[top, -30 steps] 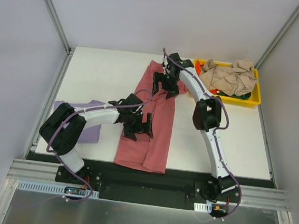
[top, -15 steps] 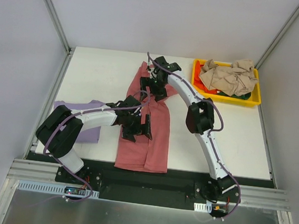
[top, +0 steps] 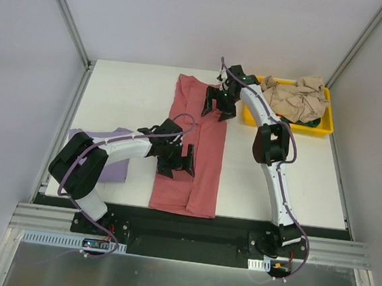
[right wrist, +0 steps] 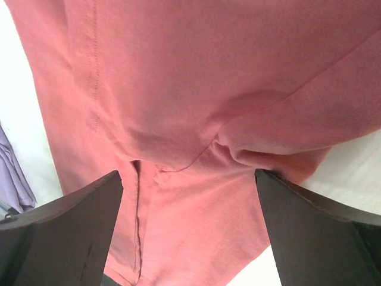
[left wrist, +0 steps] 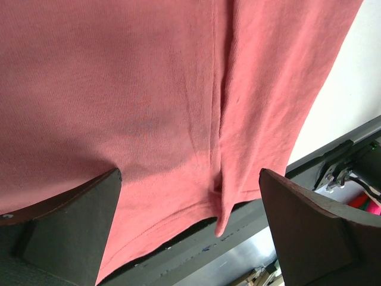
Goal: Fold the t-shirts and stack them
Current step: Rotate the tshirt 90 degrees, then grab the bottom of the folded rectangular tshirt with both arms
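Next, my left gripper closes on the near hem corner [top: 151, 207] of the red-pink t-shirt, on the side toward the lavender t-shirt.
A dusty red-pink t-shirt [top: 200, 157] lies folded into a long narrow strip down the middle of the white table. My left gripper [top: 179, 161] hovers open over its left side, a little above the near hem; the left wrist view shows the t-shirt [left wrist: 149, 89] and a lengthwise fold between the left gripper [left wrist: 189, 196] jaws. My right gripper [top: 220, 105] stands open over the strip's far right part; in its wrist view, the right gripper [right wrist: 187, 185] holds nothing above a bunched sleeve fold in the t-shirt [right wrist: 208, 71]. A folded lavender t-shirt [top: 111, 159] lies at the left.
A yellow tray [top: 317, 130] at the far right holds a crumpled beige t-shirt [top: 293, 99], with red [top: 253, 88] and dark green [top: 315, 121] cloth under it. The black rail [top: 183, 227] runs along the table's near edge, just beyond the shirt's hem.
My right gripper swung left over the shirt's far end, then back right. The strip's far end now lies straighter and flatter. The left gripper has barely moved.
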